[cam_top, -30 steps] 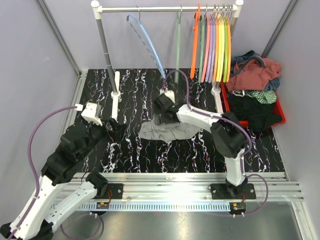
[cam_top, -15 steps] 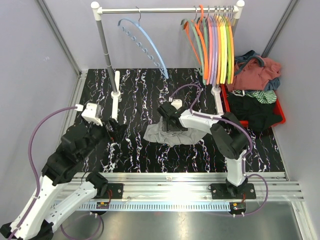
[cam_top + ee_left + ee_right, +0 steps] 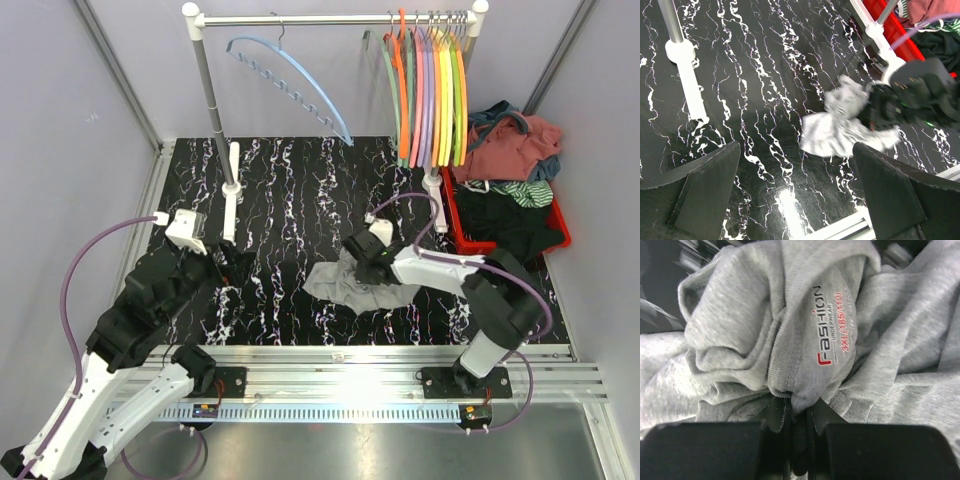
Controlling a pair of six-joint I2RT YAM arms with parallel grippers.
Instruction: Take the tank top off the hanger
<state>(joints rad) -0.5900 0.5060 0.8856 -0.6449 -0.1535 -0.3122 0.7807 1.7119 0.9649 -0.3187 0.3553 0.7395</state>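
Note:
I will let go of the grey tank top with my right gripper on the far end of the clothes pile (image 3: 509, 125) in the red bin.
The grey tank top (image 3: 340, 287) lies crumpled on the black marbled table, off the hanger. In the left wrist view the tank top (image 3: 837, 132) sits ahead and to the right. My right gripper (image 3: 373, 262) is shut on a bunched fold of the tank top (image 3: 790, 315) just below its printed size label, the cloth pinched between the jaws at the gripper (image 3: 799, 407). The light blue hanger (image 3: 290, 75) hangs bare and tilted on the rail. My left gripper (image 3: 228, 262) hovers at the table's left, open and holding nothing; in its own view the gripper (image 3: 795, 195) has both fingers wide apart.
A row of coloured hangers (image 3: 430, 90) hangs at the rail's right end. A red bin (image 3: 453, 215) piled with clothes stands at the right edge. The rack's white post foot (image 3: 232, 190) stands left of centre, and a metal rail runs along the near edge.
My right gripper closed on the tank top and pulled it toward the near right. The blue hanger swung on the rail and the coloured hangers settled back. The left arm stayed put.

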